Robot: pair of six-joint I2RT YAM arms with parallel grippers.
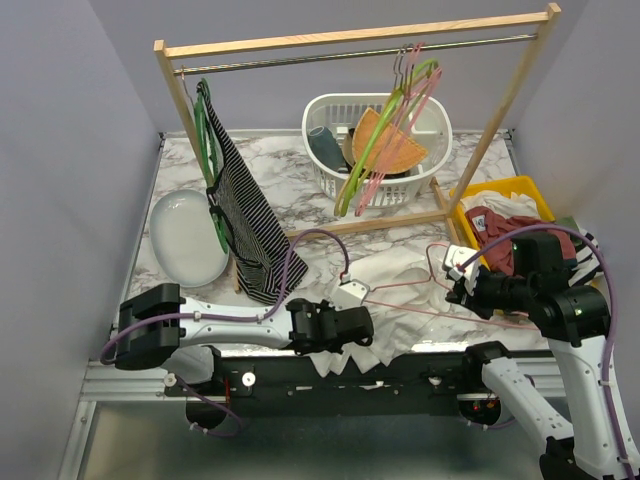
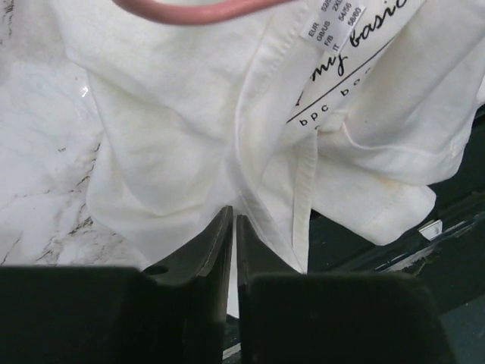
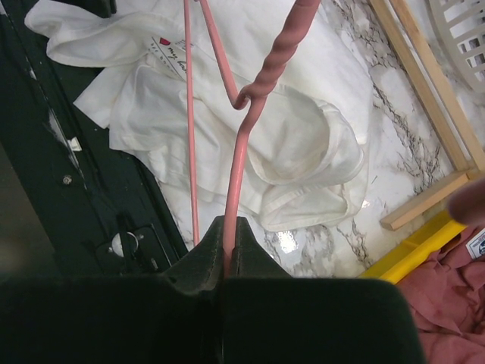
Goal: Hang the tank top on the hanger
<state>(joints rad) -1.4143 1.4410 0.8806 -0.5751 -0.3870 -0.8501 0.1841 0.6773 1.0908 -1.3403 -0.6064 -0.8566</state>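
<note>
The tank top's neckline edge is beside my left gripper's fingers, so next my left gripper opens, grabs that neckline edge (image 2: 239, 152) and pulls it over the end of the hanger.
The white tank top (image 1: 400, 270) lies crumpled on the marble table near the front edge. My left gripper (image 1: 366, 330) is shut on a fold of its fabric; the wrist view shows cloth pinched between the jaws (image 2: 233, 221), the tank top (image 2: 182, 114) with its neck label above. My right gripper (image 1: 462, 290) is shut on the pink wire hanger (image 1: 405, 287) and holds it well above the tank top. In the right wrist view the hanger (image 3: 241, 152) rises from the closed jaws (image 3: 229, 227), its twisted neck above the tank top (image 3: 303, 144). A pink wire (image 2: 189, 11) crosses the top of the left wrist view.
A wooden clothes rack (image 1: 350, 40) stands behind, with a striped garment (image 1: 240, 210) on a dark green hanger and lime-green and pink hangers (image 1: 400, 110) at right. A white basket (image 1: 375, 140), a yellow bin of clothes (image 1: 505, 215) and a white dish (image 1: 185, 235) sit around.
</note>
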